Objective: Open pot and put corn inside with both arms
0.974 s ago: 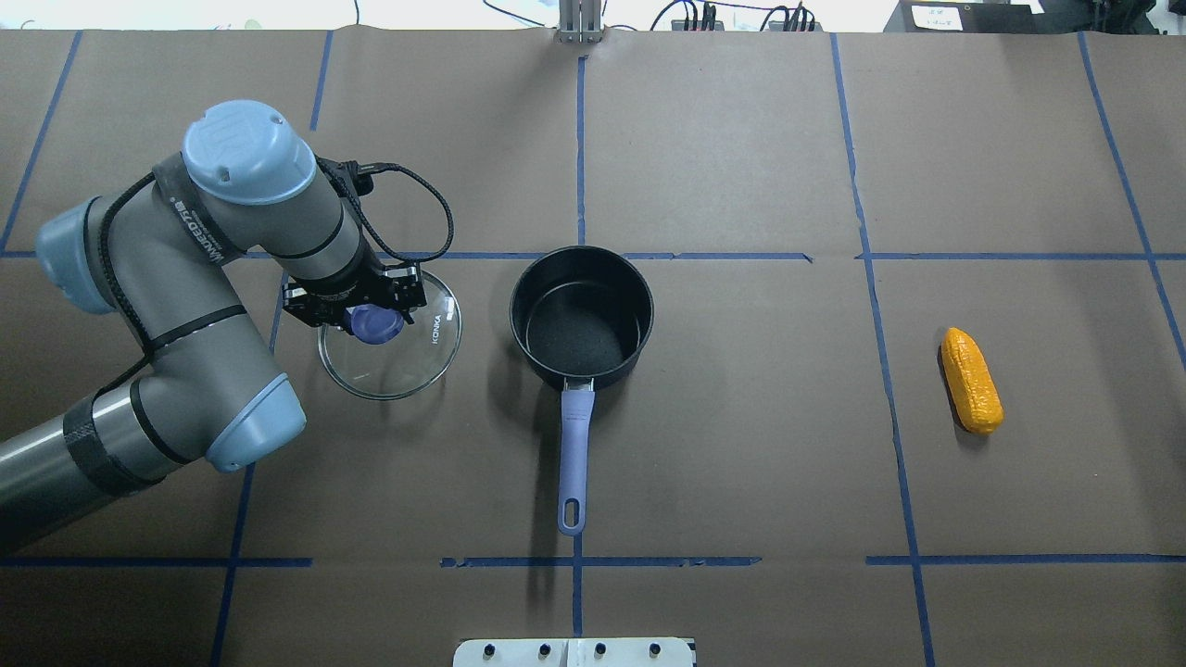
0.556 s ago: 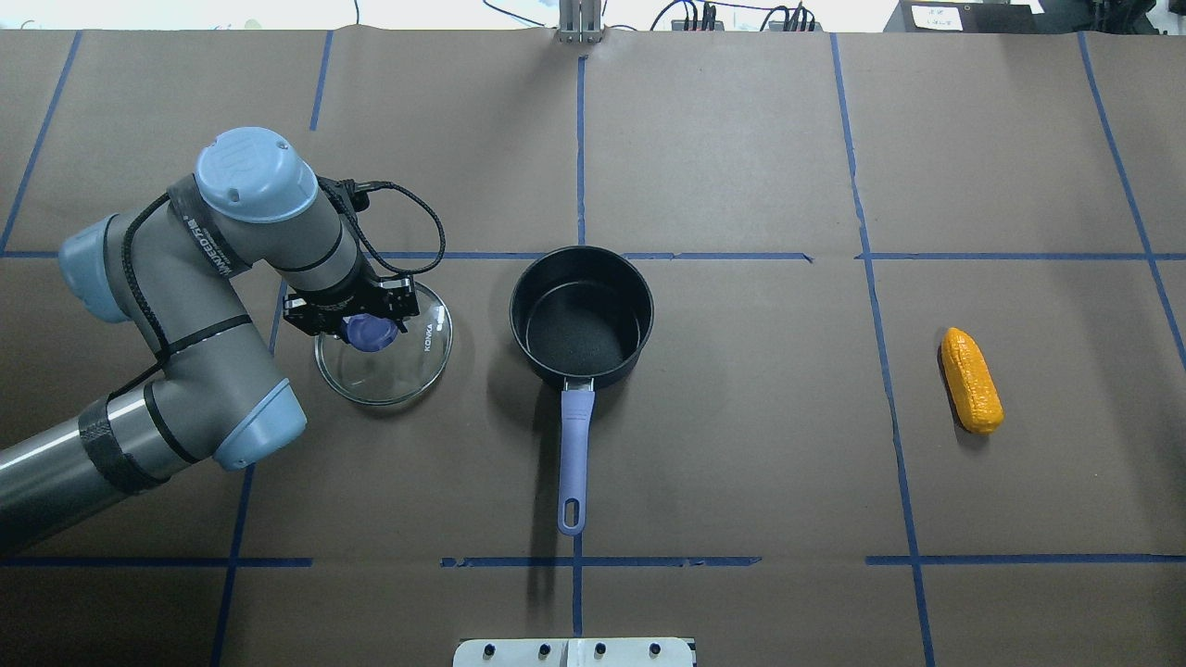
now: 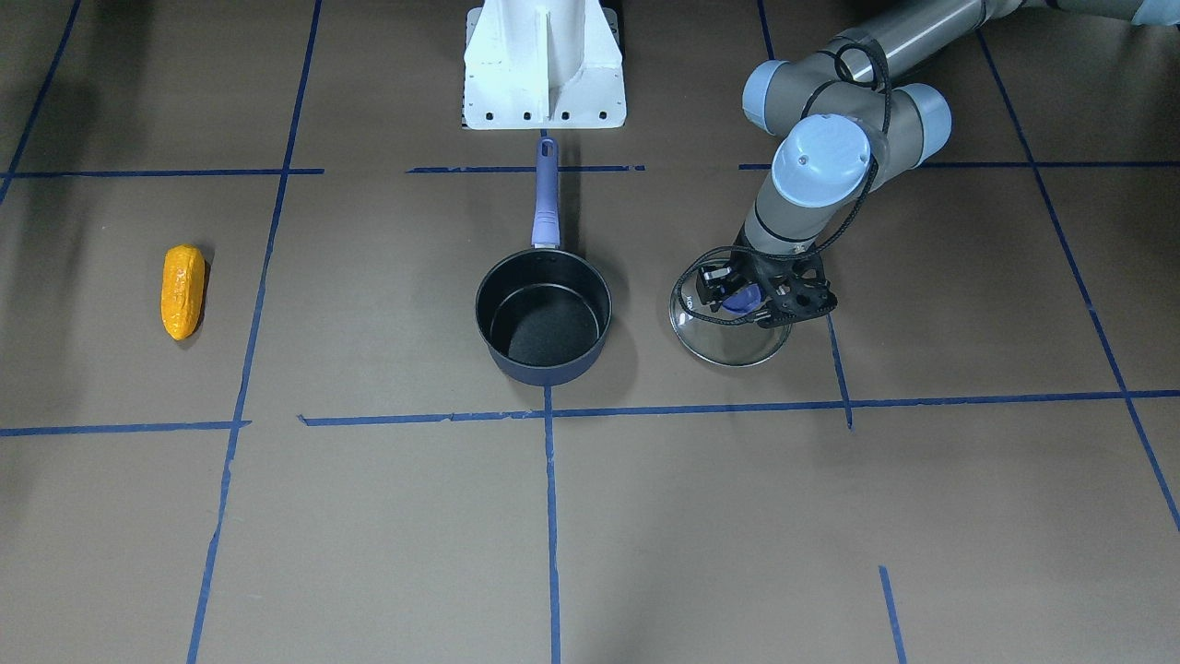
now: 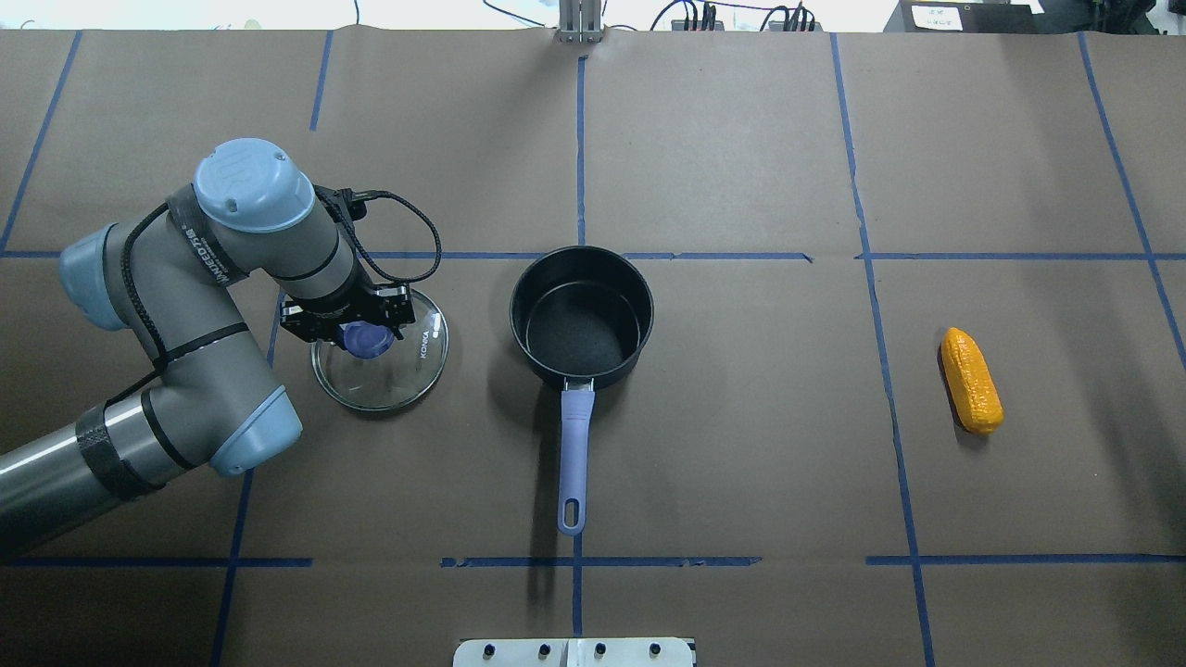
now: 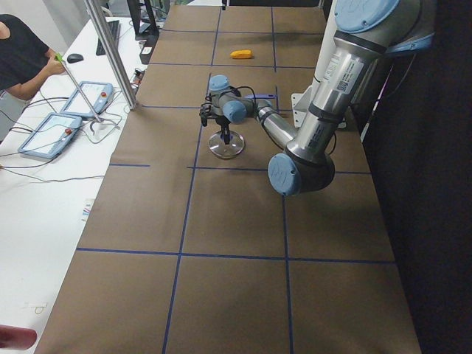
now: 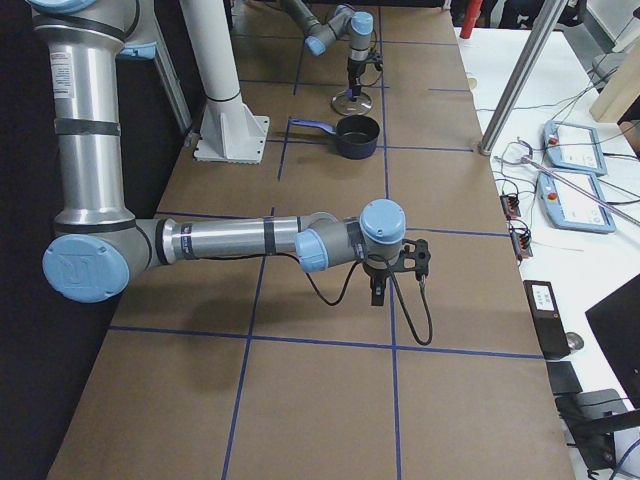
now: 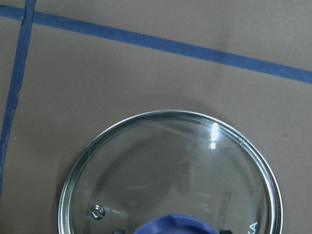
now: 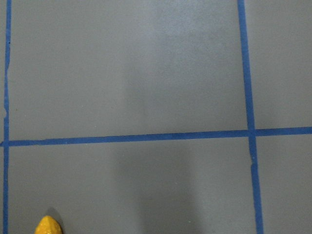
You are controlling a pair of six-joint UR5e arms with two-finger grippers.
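I should close my right gripper on the wider end [image 3: 184, 264] of the orange-yellow corn, nearer the robot base, away from the corn's narrow tip.
The dark navy pot [image 4: 582, 320] stands open at the table's centre, empty, its purple-blue handle [image 4: 574, 445] pointing toward the robot base. My left gripper [image 4: 361, 333] is shut on the blue knob [image 4: 369, 342] of the glass lid [image 4: 394, 375]. It holds the lid flat, at or just above the table, left of the pot. The lid fills the lower middle of the left wrist view [image 7: 170, 165]. The orange-yellow corn [image 4: 971, 381] lies alone on the right side. My right gripper [image 6: 378, 292] shows only in the exterior right view, hanging above the table, so I cannot tell if it is open. The corn's tip shows in the right wrist view [image 8: 48, 225].
The white base stand [image 3: 544, 65] sits at the table's near edge, behind the pot handle. Blue tape lines [image 4: 579, 139] grid the brown table cover. Teach pendants [image 5: 51, 133] and an operator [image 5: 22, 63] are on a white bench beyond the far edge.
My left gripper has lowered the lid toward the table and shifted it slightly left and toward the robot. The pot and corn have not moved.
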